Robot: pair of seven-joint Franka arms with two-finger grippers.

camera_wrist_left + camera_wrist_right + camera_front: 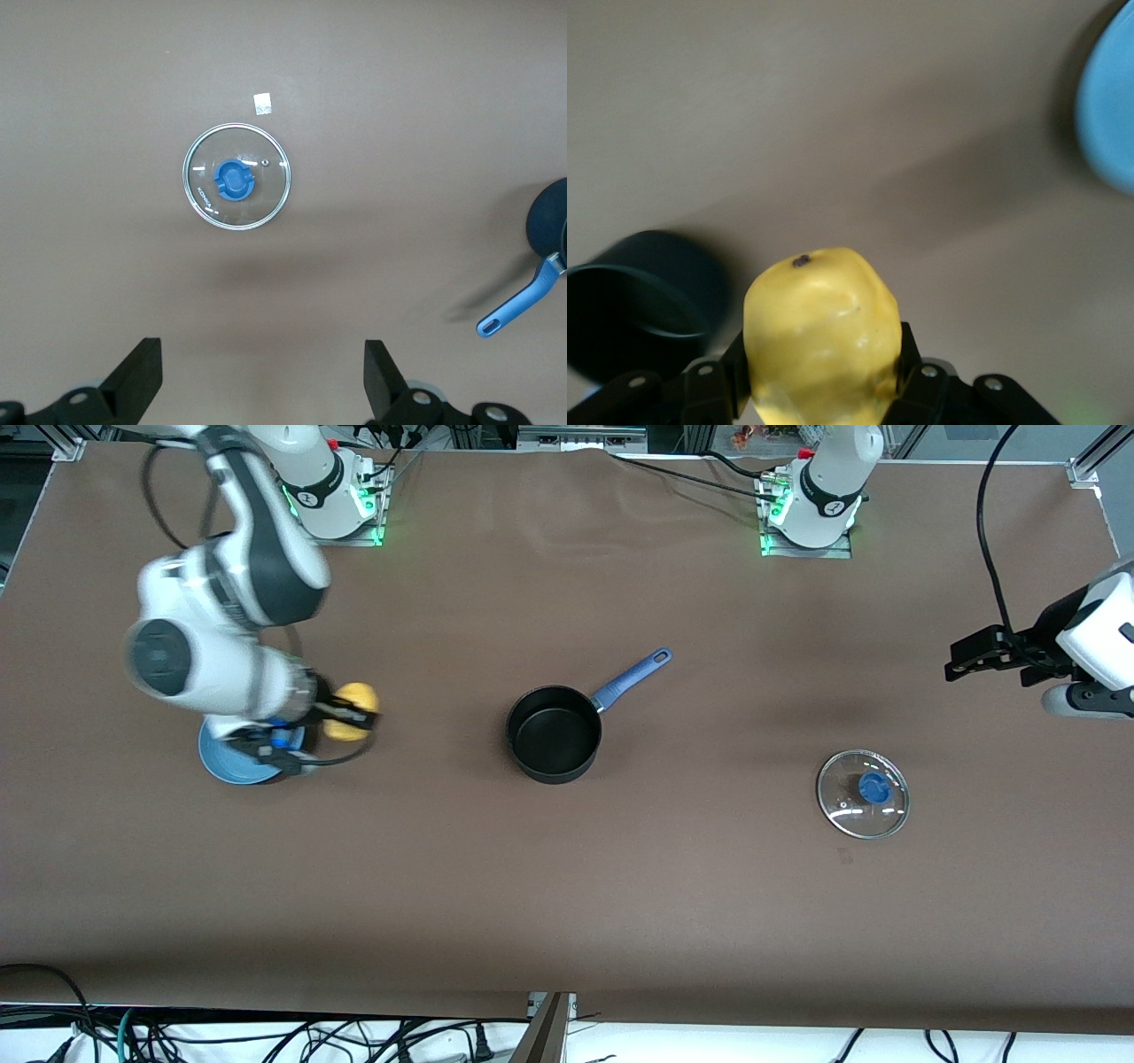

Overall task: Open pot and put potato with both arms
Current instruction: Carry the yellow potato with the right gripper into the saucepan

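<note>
My right gripper should release the yellow potato on the inside bottom of the open black pot (pixel 557 737) (pixel 627 320).
The black pot (pixel 554 733) with its blue handle (pixel 633 679) stands open in the middle of the table; it also shows in the right wrist view (pixel 633 305). Its glass lid (pixel 863 794) with a blue knob lies flat on the table toward the left arm's end, and shows in the left wrist view (pixel 236 176). My right gripper (pixel 350 713) is shut on the yellow potato (pixel 352 710) and holds it in the air beside the plate; in the right wrist view the potato (pixel 822 341) fills the jaws. My left gripper (pixel 966 657) is open and empty, up over the table's edge.
A flat light-blue plate (pixel 230 760) lies under the right arm's wrist, toward that arm's end; its rim shows in the right wrist view (pixel 1109 106). A small white scrap (pixel 262 104) lies by the lid. Cables run along the table's near edge.
</note>
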